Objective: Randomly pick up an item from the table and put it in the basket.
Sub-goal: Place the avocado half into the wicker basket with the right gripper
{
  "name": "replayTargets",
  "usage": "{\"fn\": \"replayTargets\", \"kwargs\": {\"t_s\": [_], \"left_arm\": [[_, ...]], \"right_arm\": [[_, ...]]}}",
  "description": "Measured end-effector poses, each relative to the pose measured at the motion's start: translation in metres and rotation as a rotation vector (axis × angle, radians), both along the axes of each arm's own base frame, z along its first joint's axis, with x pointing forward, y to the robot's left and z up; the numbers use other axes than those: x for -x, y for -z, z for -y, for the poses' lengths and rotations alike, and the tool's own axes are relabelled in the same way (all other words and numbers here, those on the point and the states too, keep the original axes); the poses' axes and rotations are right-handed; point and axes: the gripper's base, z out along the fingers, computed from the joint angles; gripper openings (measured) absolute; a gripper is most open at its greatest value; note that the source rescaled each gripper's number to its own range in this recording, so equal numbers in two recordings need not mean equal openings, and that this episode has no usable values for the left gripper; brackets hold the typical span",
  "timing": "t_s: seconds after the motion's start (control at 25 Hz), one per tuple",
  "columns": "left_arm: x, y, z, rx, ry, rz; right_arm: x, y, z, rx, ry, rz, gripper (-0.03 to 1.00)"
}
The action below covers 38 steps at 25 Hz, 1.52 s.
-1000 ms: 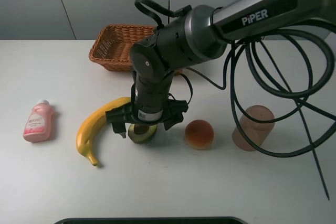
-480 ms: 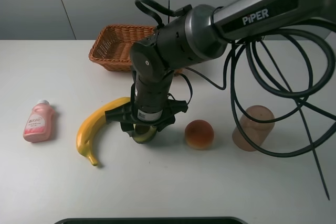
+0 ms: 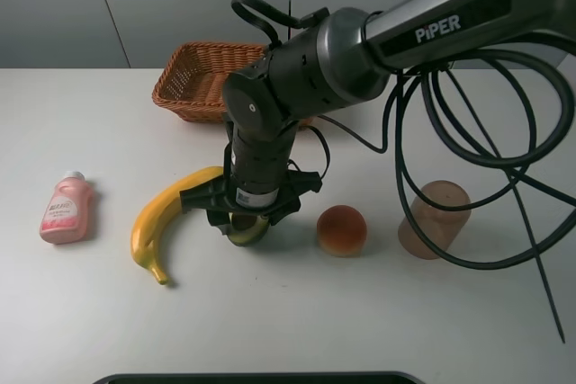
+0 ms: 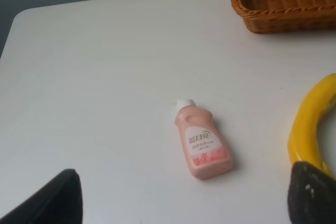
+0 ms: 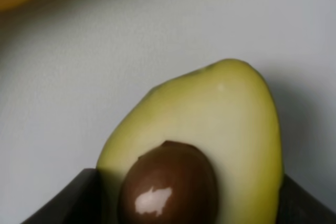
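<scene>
Next, I drop the halved avocado from my right gripper into the wicker basket, in the half (image 3: 269, 86) behind my arm.
The halved avocado (image 3: 243, 233) lies on the white table (image 3: 108, 312), between the banana and the round fruit. My right gripper (image 3: 244, 220) reaches down over it from the right, its fingers closed against the avocado's sides. In the right wrist view the avocado (image 5: 210, 124) fills the frame, pale flesh and brown pit up, with a dark finger at each side. The wicker basket (image 3: 193, 83) stands at the back, empty as far as I can see. My left gripper (image 4: 181, 200) is open and empty, high over the table's left part.
A yellow banana (image 3: 157, 218) lies just left of the avocado. An orange-red fruit (image 3: 341, 229) sits to its right, then a brownish translucent cup (image 3: 435, 219). A pink bottle (image 3: 65, 210) lies at the far left. Black cables hang at the right.
My right gripper's fingers, spread wide around the avocado one second ago, have closed onto it. Nothing else has moved.
</scene>
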Motion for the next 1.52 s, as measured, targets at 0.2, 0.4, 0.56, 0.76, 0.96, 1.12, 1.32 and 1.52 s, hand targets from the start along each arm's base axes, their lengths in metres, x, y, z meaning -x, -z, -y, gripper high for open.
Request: {"fn": "replayTargets", "kwargs": {"t_s": [0.2,0.4,0.56,0.76,0.96,1.12,1.32,1.52], "left_arm": [[0.000,0.000,0.000,-0.002,0.001,0.000],[0.000,0.000,0.000,-0.003,0.002,0.001],[0.000,0.000,0.000,-0.003,0.002,0.001],[0.000,0.000,0.000,-0.003,0.002,0.001],[0.000,0.000,0.000,-0.003,0.002,0.001],[0.000,0.000,0.000,-0.003,0.002,0.001],[0.000,0.000,0.000,-0.003,0.002,0.001],[0.000,0.000,0.000,-0.003,0.002,0.001]], "right_arm": [[-0.005,-0.013,-0.002,0.026,-0.041,0.024,0.00],[-0.025,-0.070,-0.005,0.075,-0.112,0.160,0.00],[-0.056,-0.118,-0.002,0.154,-0.182,0.352,0.00],[-0.101,-0.161,0.008,0.132,-0.220,0.612,0.00],[-0.142,-0.171,0.023,-0.012,-0.212,0.804,0.00],[-0.167,-0.147,0.026,-0.048,-0.230,0.854,0.00],[-0.182,-0.087,0.019,-0.030,-0.260,0.785,0.00],[-0.185,-0.052,0.014,-0.023,-0.283,0.744,0.00]]}}
